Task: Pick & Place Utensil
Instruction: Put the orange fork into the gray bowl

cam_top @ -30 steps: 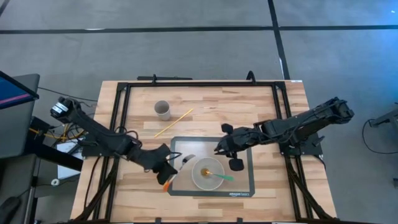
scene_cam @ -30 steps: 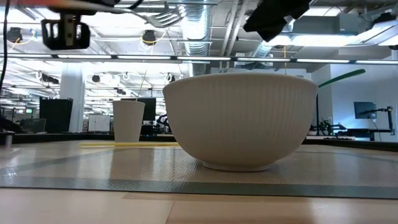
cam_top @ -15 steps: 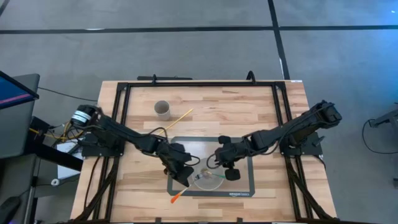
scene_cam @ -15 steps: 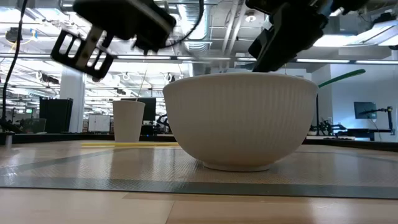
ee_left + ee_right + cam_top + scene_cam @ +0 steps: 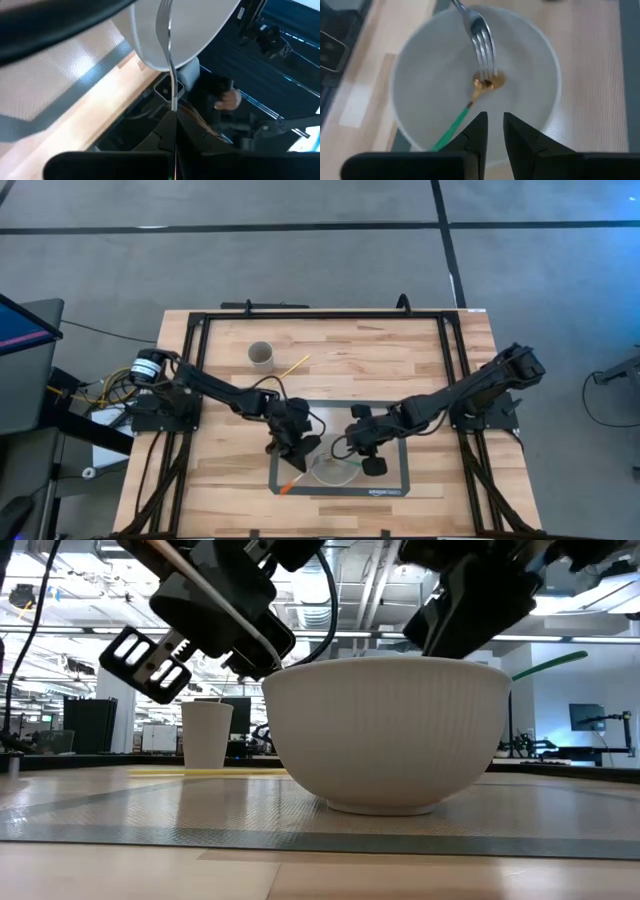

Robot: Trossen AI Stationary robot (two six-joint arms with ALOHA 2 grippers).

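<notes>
Next, I release the fork from my left gripper just inside the white ribbed bowl's rim (image 5: 313, 469) (image 5: 159, 57), with the fork's orange handle leaning out.
A white ribbed bowl (image 5: 335, 470) (image 5: 385, 735) stands on a grey mat (image 5: 392, 483). In it lies a spoon with a gold head (image 5: 485, 81) and a green handle (image 5: 451, 127) that leans over the rim (image 5: 548, 663). My left gripper (image 5: 297, 448) (image 5: 174, 114) is at the bowl's left rim, shut on a metal fork with an orange handle. My right gripper (image 5: 362, 452) (image 5: 493, 118) hovers over the bowl's right part, fingers slightly apart with nothing between them. My left gripper pinches the fork between its two fingers. The metal neck (image 5: 173, 100) comes out in front of them, and the orange handle end (image 5: 289, 486) sticks out behind, toward the near edge. The fork is lifted and slanted, and its tines (image 5: 482, 45) reach down to the spoon's gold head.
A small grey cup (image 5: 261, 357) (image 5: 206, 735) stands far-left on the wooden table, and a thin yellow stick (image 5: 280, 378) lies beside it. A black frame (image 5: 320, 315) runs around the table's edges. Both arms meet over the bowl, close to each other.
My left gripper has moved from the mat's left edge toward the bowl and come down, tipping the fork so that its tines now reach into the bowl. My right gripper has moved toward the near edge and down, from beyond the bowl to over it.
</notes>
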